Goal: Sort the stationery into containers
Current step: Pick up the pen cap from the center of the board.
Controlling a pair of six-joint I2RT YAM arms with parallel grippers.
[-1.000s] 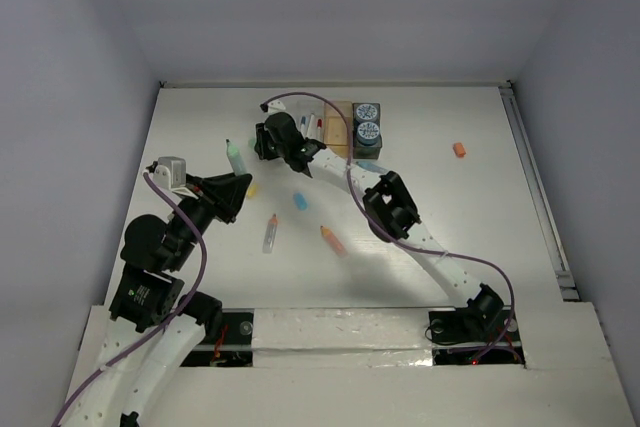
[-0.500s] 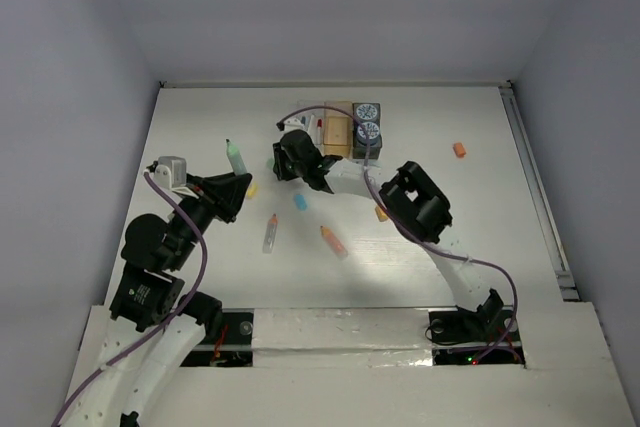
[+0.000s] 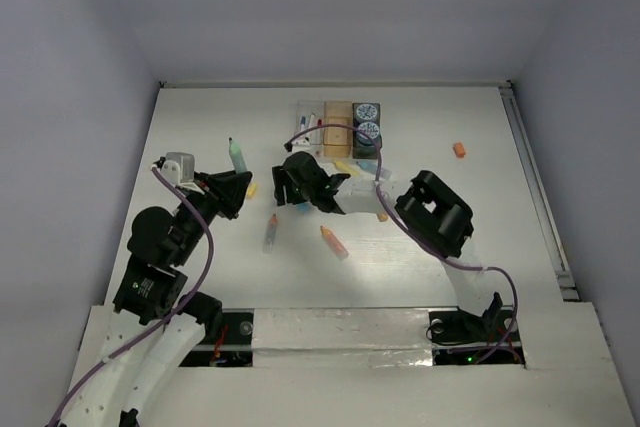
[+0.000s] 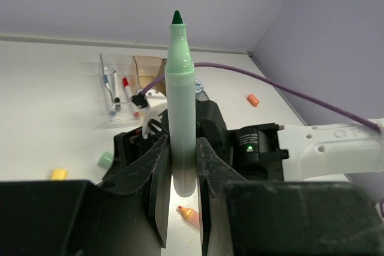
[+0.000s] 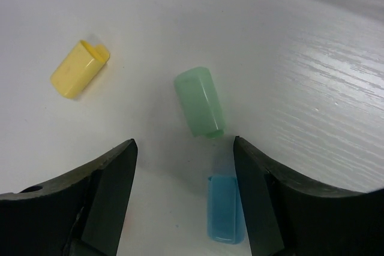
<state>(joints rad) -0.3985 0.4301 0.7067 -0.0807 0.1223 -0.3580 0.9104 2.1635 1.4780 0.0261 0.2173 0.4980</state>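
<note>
The blue cap sits between my right gripper's fingers, but the uncapped marker is green, so next I reach ahead with my right gripper and take the green cap point(image 5: 200, 101).
My left gripper point(image 4: 182, 143) is shut on an uncapped green marker point(image 4: 180, 88) that points upward, dark tip on top; from above the marker point(image 3: 237, 157) sticks out beyond that gripper point(image 3: 233, 187). My right gripper point(image 5: 183, 148) hangs open just over the table. A green cap point(image 5: 200, 102) lies ahead of its jaws and a blue cap point(image 5: 225, 208) lies between them, nearer the right finger. A yellow cap point(image 5: 79, 69) lies further left. The containers stand at the back: a clear bin point(image 3: 311, 123) with pens, an orange bin point(image 3: 338, 127), and a dark bin point(image 3: 367, 125) with two rolls.
An orange marker point(image 3: 333, 240) and an uncapped clear marker with an orange tip point(image 3: 270, 234) lie mid-table. A small orange bit point(image 3: 459, 150) sits far right. A yellow marker point(image 3: 343, 166) lies just in front of the bins. The right arm's elbow point(image 3: 435, 212) rises over the table's right half.
The right gripper has drawn back from the bins toward the near side and slightly right and has opened over the caps. The left gripper still holds the green marker, almost where it was.
</note>
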